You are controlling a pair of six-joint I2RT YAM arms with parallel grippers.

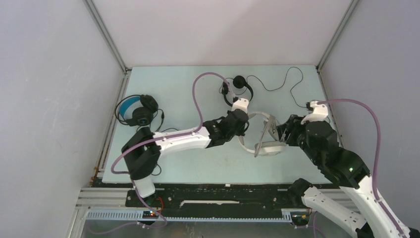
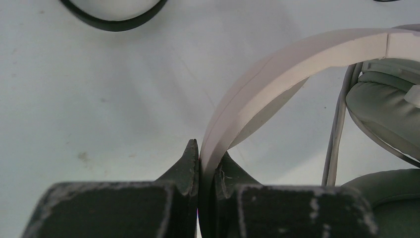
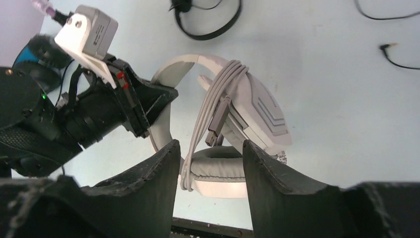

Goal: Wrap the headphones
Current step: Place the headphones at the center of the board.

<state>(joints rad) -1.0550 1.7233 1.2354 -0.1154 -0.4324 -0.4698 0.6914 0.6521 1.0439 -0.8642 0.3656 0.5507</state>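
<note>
The robot's left gripper needs to release the white headphones on the table (image 1: 272, 141) between the small black headphones and the metal rail. The white headphones are now held tilted off the table.
The white headphones (image 1: 265, 135) are held tilted off the table, their grey cable (image 3: 208, 109) looped in several turns round the ear cups, the plug (image 3: 218, 124) hanging loose. My left gripper (image 2: 205, 161) is shut on the white headband (image 2: 297, 54). My right gripper (image 3: 209, 148) is open, its fingers either side of the lower grey ear cushion (image 3: 223, 166) and the cable loops. The small black headphones (image 1: 237, 87) lie at the back. The bulky black headphones with blue lining (image 1: 136, 111) lie far left.
The small headset's thin black cable (image 1: 292, 79) trails over the back right of the table, its jack (image 3: 384, 47) lying loose. The bulky headset's cable (image 1: 168, 130) passes under my left arm. Walls close in on three sides; a metal rail (image 1: 198, 191) runs along the front.
</note>
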